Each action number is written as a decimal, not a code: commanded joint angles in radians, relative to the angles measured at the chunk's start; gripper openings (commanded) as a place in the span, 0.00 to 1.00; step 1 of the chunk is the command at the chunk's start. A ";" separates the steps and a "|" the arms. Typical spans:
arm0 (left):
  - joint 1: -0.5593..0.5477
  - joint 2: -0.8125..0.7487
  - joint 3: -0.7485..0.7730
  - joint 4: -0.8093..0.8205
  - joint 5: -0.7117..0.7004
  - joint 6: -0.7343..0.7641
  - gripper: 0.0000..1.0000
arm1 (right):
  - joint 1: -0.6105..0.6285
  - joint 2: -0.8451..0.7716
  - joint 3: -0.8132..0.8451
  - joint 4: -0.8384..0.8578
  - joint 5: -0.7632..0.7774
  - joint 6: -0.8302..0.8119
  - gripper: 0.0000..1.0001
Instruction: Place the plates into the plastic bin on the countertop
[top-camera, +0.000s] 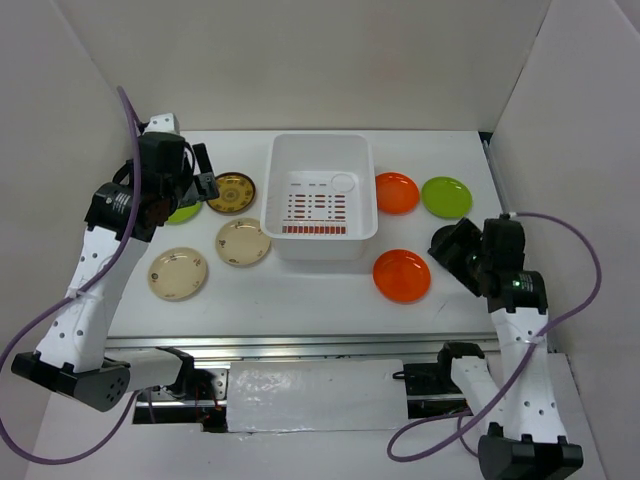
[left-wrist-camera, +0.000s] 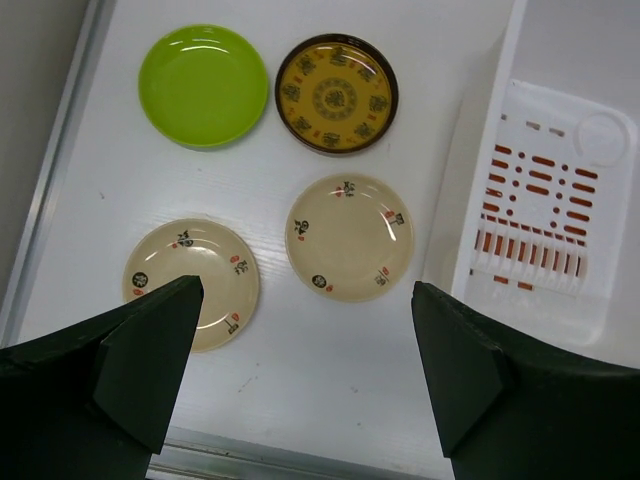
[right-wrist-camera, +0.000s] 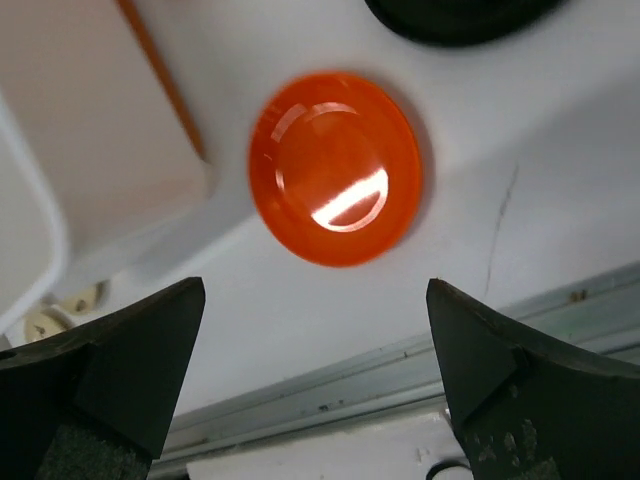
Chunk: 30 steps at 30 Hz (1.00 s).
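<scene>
Next, I close my right gripper on the near orange plate's rim (top-camera: 424, 292) (right-wrist-camera: 411, 213), on the side away from the white plastic bin, toward the metal rail.
The white plastic bin (top-camera: 276, 180) stands empty at mid-table. Left of it lie a brown-and-gold plate (top-camera: 232, 192), two cream plates (top-camera: 243, 241) (top-camera: 178, 273) and a lime green plate (top-camera: 185, 212), partly hidden under my left gripper (top-camera: 200, 182). That gripper is open and empty, high above the cream plates (left-wrist-camera: 348, 236) (left-wrist-camera: 190, 280). Right of the bin lie two orange plates (top-camera: 397, 192) (top-camera: 401, 275) and a lime green one (top-camera: 446, 197). My right gripper (top-camera: 452, 252) is open and empty above the near orange plate (right-wrist-camera: 335, 165). A black plate's edge (right-wrist-camera: 450, 18) shows in the right wrist view and the top view.
The white countertop (top-camera: 300, 300) ends in a metal rail (top-camera: 300, 345) at the front. White walls enclose the left, back and right sides. The bin's wall (left-wrist-camera: 480, 150) is just right of the left gripper's fingers.
</scene>
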 joint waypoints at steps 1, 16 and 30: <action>-0.005 -0.026 -0.005 0.057 0.126 0.049 0.99 | -0.040 -0.046 -0.184 0.119 -0.094 0.086 1.00; -0.005 0.005 -0.018 0.049 0.249 0.069 0.99 | -0.099 -0.030 -0.626 0.501 -0.098 0.207 0.89; -0.007 0.043 0.002 0.043 0.209 0.071 0.99 | -0.108 0.172 -0.692 0.698 -0.123 0.203 0.56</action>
